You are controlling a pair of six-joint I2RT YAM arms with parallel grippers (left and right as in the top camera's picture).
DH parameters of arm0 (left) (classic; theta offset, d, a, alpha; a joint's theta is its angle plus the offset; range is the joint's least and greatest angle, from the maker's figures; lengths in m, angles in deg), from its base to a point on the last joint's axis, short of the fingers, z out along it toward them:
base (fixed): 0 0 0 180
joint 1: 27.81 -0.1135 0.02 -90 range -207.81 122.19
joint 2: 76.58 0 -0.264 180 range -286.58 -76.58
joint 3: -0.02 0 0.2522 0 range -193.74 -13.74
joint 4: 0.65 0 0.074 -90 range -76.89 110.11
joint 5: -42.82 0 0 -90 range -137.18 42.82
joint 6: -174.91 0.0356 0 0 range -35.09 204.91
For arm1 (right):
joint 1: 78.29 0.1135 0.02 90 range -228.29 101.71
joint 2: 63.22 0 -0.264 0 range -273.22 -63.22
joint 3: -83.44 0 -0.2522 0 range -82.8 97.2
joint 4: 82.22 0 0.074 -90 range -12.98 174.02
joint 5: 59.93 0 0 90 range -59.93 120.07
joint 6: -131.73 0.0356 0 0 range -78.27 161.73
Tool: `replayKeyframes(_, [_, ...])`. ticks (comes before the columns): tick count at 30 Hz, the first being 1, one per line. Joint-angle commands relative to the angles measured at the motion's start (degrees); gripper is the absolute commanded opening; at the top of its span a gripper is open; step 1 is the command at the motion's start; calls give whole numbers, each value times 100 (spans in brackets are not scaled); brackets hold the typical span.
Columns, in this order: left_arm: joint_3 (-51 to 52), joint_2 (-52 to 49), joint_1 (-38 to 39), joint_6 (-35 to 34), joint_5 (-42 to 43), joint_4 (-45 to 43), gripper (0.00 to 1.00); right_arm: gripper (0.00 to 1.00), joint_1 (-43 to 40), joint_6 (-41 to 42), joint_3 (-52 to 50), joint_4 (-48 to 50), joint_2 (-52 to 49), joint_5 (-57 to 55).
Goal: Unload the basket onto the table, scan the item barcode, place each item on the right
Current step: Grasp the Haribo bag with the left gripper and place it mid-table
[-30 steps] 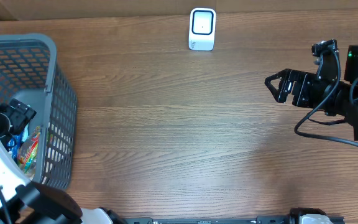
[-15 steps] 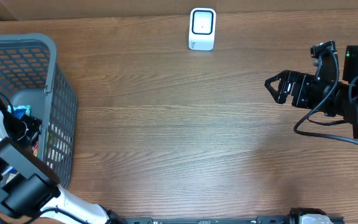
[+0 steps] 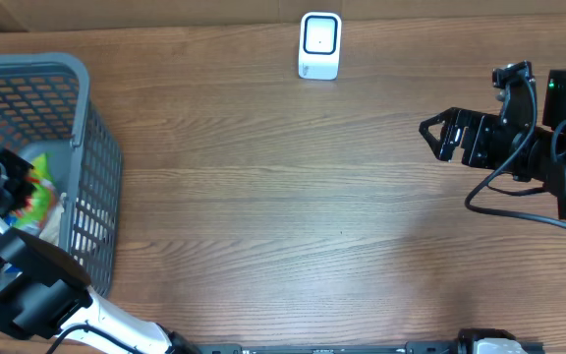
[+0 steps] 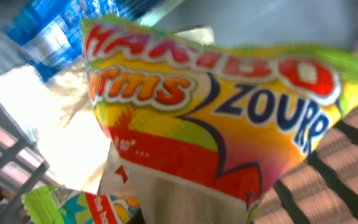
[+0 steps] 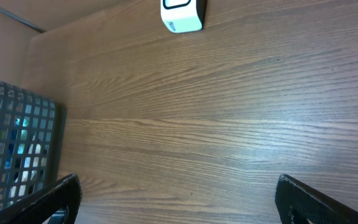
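Next, my left gripper releases the Haribo sweets bag on the bare wooden table (image 3: 284, 208) well in front of the white scanner.
The item, a bright Haribo sweets bag (image 3: 37, 189), sits inside the grey basket at the far left, with my left gripper (image 3: 10, 185) shut on its lower edge. In the left wrist view the bag (image 4: 216, 118) fills the frame, yellow, red and green, and my fingers are hidden behind it. No barcode shows on the side I see. The white scanner (image 3: 319, 45) stands at the back middle of the table, also in the right wrist view as the scanner (image 5: 181, 14). My right gripper (image 3: 435, 136) hovers open at the right, nothing between its fingers (image 5: 61, 198).
The grey mesh basket (image 3: 91, 118) holds other packets, a blue one (image 4: 55, 31) and a white one (image 4: 42, 124) beneath the bag. Its wall (image 5: 17, 149) shows at the left of the right wrist view. Bare wooden table (image 3: 293, 206) lies between basket and right arm.
My left gripper has shut on the sweets bag inside the basket, and the bag now stands higher against the arm. The right arm has not moved.
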Motion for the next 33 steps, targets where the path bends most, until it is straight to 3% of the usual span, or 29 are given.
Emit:
replayKeyframes(1, [-1591, 118, 20, 518, 514, 588, 4, 100, -42, -22, 114, 59, 20, -39])
replayKeyframes(5, [-2704, 710, 343, 852, 1222, 629, 4, 100, -42, -20, 114, 79, 20, -39])
replayKeyframes(10, [-2813, 1355, 1054, 855, 1222, 629, 4, 100, -42, -20, 114, 61, 20, -39])
replayKeyframes(15, [-2555, 1613, 3233, 848, 1193, 629, 4, 100, -42, -15, 114, 155, 20, -39])
replayKeyframes(18, [-2157, 1443, 4295, 693, 815, 629, 4, 100, -42, -13, 114, 136, 20, -39])
replayKeyframes(20, [-1519, 1226, 5075, -96, -11, 603, 4, 100, -42, -2, 114, 131, 20, -39])
replayKeyframes(22, [-918, 1054, 5541, -387, -273, 404, 4, 100, -42, -2, 114, 133, 20, -39])
replayKeyframes(33, [1932, 358, 6655, -1368, -63, -2063, 4, 100, -44, -4, 114, 138, 13, -42])
